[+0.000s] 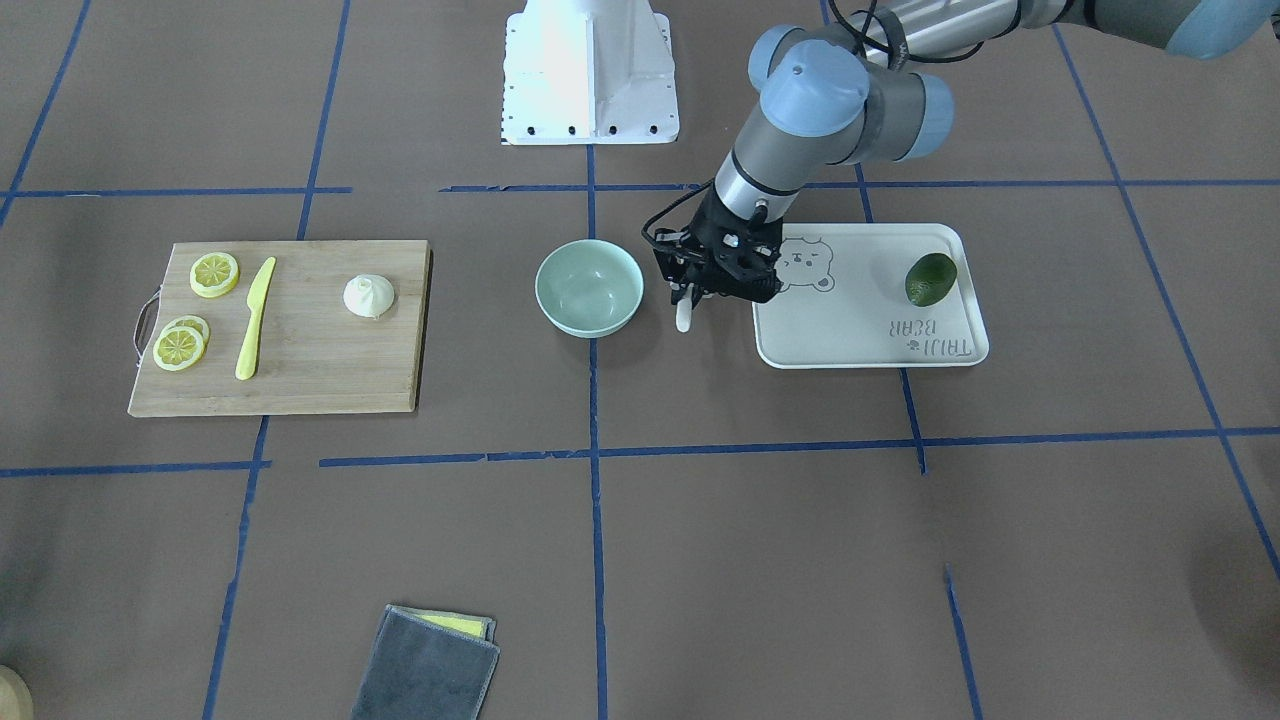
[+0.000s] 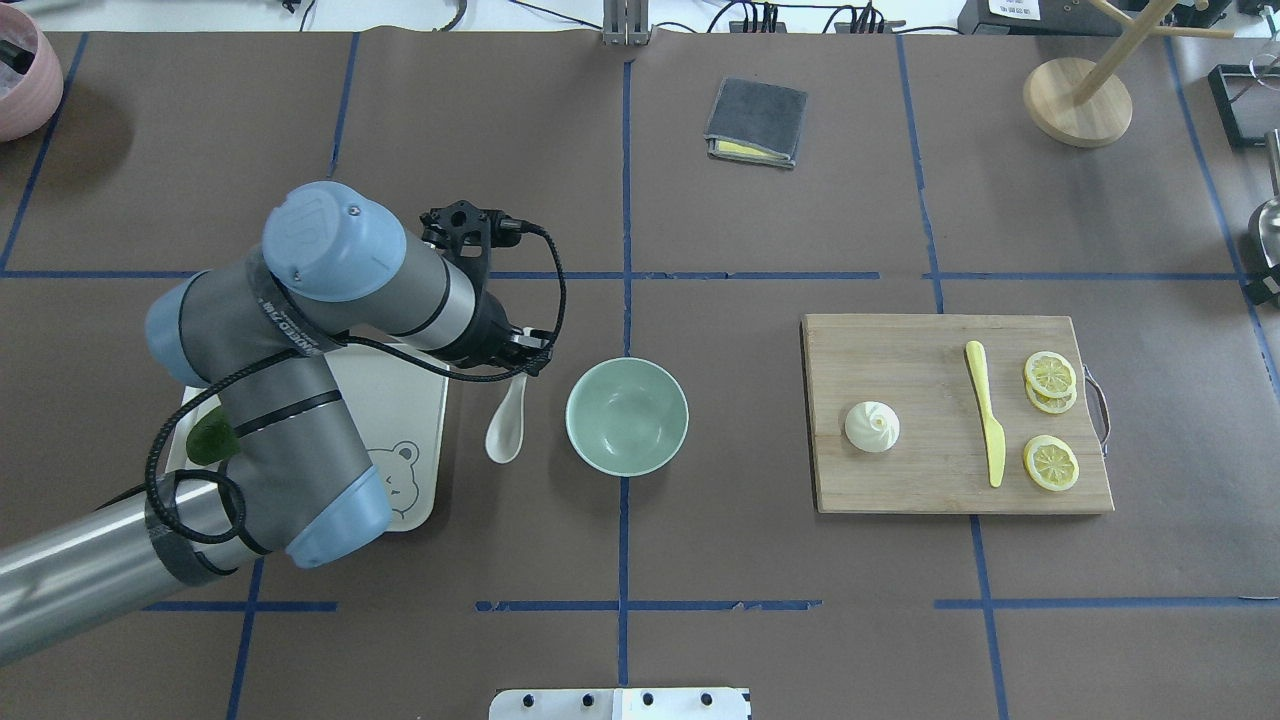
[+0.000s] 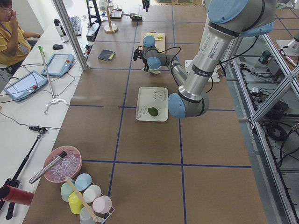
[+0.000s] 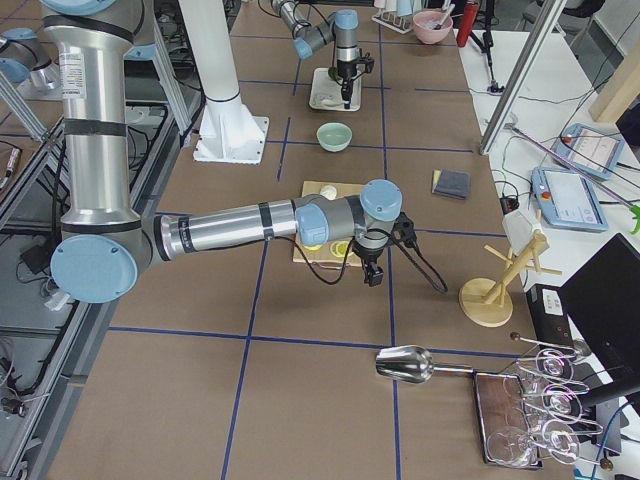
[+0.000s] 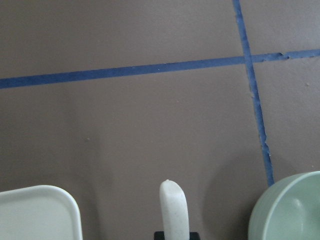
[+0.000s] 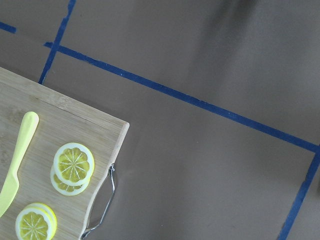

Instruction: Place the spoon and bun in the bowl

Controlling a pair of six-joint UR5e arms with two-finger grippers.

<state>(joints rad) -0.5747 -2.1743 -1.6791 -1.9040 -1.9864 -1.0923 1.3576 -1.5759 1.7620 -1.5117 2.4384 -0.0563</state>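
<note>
The spoon, now held between the white tray and the bowl, will be released by my left gripper inside the mint-green bowl (image 1: 584,314) (image 5: 308,202), with the spoon's handle over the rim toward the folded grey cloth.
My left gripper (image 2: 524,362) is shut on the pale spoon (image 2: 506,428) at its handle end. It holds the spoon between the white tray (image 2: 425,400) and the mint-green bowl (image 2: 627,416). The spoon also shows in the front view (image 1: 684,318) and the left wrist view (image 5: 173,210), just beside the bowl (image 5: 290,212). The bowl (image 1: 590,288) is empty. The white pleated bun (image 2: 872,427) sits on the wooden cutting board (image 2: 920,480), also seen from the front (image 1: 369,296). My right gripper (image 4: 374,276) shows in the right side view, beside the board; I cannot tell whether it is open.
A yellow knife (image 2: 985,415) and lemon slices (image 2: 1050,375) lie on the board. A dark green avocado (image 1: 930,278) sits on the tray. A folded grey cloth (image 2: 756,122) and a wooden stand (image 2: 1077,100) are at the far side.
</note>
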